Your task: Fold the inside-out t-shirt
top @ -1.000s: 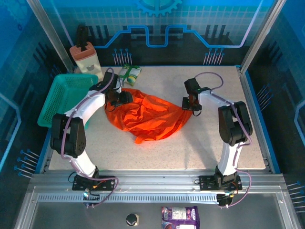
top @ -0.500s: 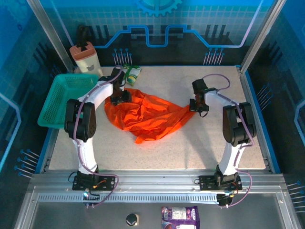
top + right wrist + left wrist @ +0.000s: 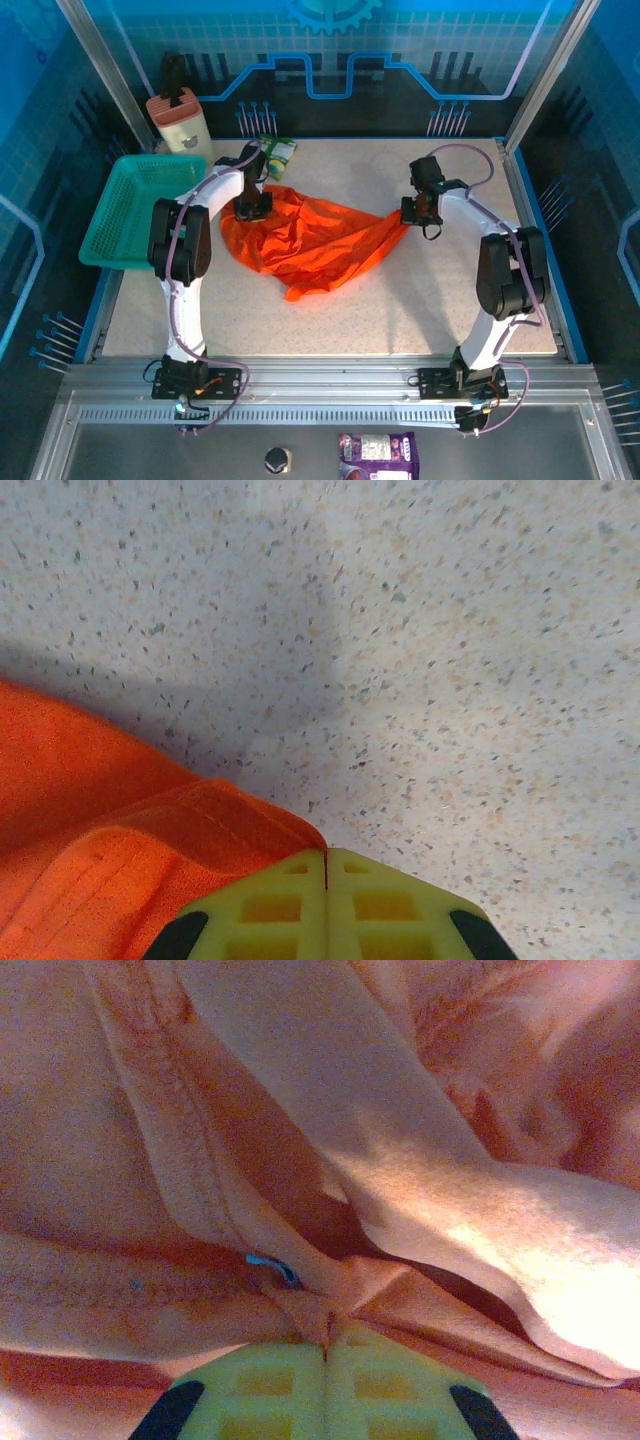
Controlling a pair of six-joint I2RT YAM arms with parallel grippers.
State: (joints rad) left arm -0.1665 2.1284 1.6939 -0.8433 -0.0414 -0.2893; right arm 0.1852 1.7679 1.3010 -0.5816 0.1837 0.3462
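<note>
I can see my left gripper pinching gathered folds in the rumpled t-shirt, so next I bring it back, take the t-shirt's outer end (image 3: 232,238) and help spread it before folding.
The orange-red t-shirt (image 3: 310,240) lies rumpled and stretched across the middle of the table. My left gripper (image 3: 252,207) holds its upper left corner. In the left wrist view the yellow fingertips (image 3: 280,1375) are pressed together on a fold of the t-shirt (image 3: 330,1160). My right gripper (image 3: 418,212) is at the shirt's right tip. In the right wrist view that gripper (image 3: 326,860) is shut on a hemmed edge of the shirt (image 3: 150,840), just above the speckled tabletop (image 3: 450,660).
A teal mesh basket (image 3: 128,205) sits on the table's left edge. A green packet (image 3: 273,155) lies at the back beside a beige knife holder (image 3: 180,120). A purple packet (image 3: 378,455) lies beyond the front rail. Bare table lies in front of the shirt.
Both grippers have closed on the shirt and are further apart. The cloth between them has been drawn out wider and flatter.
</note>
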